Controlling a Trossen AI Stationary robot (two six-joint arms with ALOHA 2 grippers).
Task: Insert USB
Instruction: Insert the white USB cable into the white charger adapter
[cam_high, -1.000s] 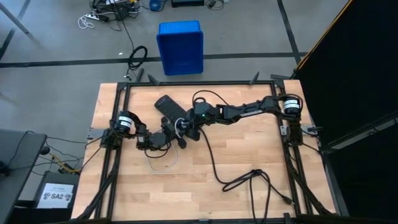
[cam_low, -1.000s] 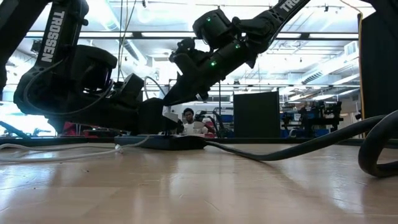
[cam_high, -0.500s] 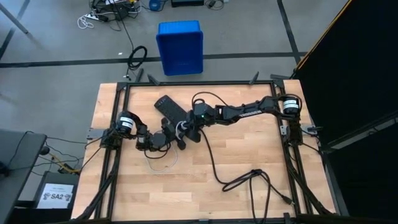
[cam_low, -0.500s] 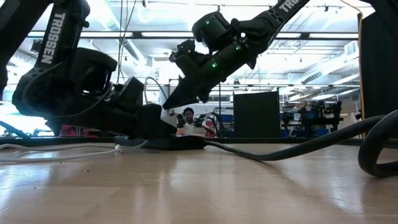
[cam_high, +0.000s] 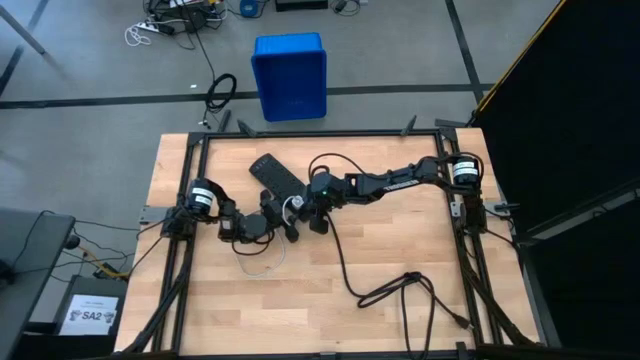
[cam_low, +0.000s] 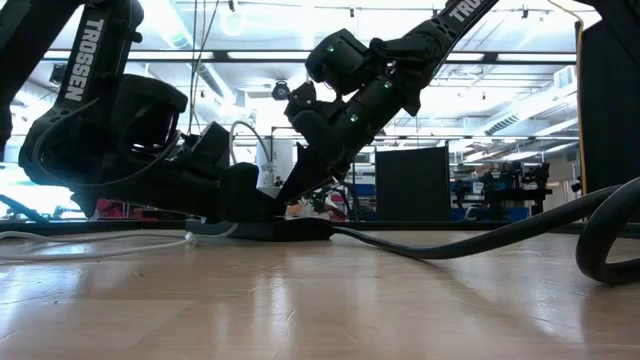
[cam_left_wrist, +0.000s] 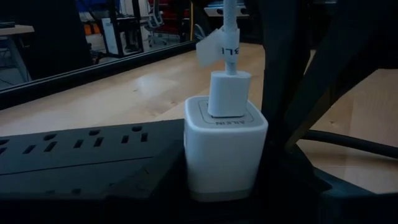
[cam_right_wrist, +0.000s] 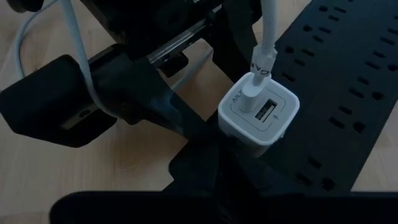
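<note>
The robot's right gripper is closed beside the charger block, below the USB plug, so it should go up, open and pinch the plug (cam_right_wrist: 252, 96) from above.
The white charger block (cam_left_wrist: 225, 149) (cam_right_wrist: 258, 118) (cam_high: 293, 203) stands upright at the end of the black power strip (cam_left_wrist: 81, 155) (cam_high: 272, 172). The USB plug (cam_left_wrist: 229, 93) (cam_right_wrist: 250, 93) sticks into one of its two top ports. The thin white cable (cam_right_wrist: 267, 31) rises from it, carries a paper tag (cam_left_wrist: 214, 50), and loops onto the table (cam_high: 260, 255). My left gripper (cam_high: 283, 215) comes from the table's left, shut on the block. My right gripper (cam_low: 290, 195) (cam_high: 306, 212) points down just beside the block, shut, clear of the plug. My left gripper pinches the charger block at its lower part (cam_left_wrist: 261, 186), level, from the table's left. One finger (cam_right_wrist: 186, 124) lies along the block's side; the other is hard to make out against the strip. The block stands upright. My right gripper's tip is close to the block's base; I cannot tell whether it touches.
A thick black cord (cam_high: 345, 260) (cam_low: 480, 240) runs from the strip across the table's middle and coils near the front right. Bare wood lies to the near left and far right. A blue bin (cam_high: 290, 75) stands on the floor beyond the far edge.
My right gripper has come off the plug end of the cable and dropped lower beside the charger block, shifting slightly toward the table's near edge. The white cable now stands free in an arch above the block. My left gripper and the block have stayed put.
</note>
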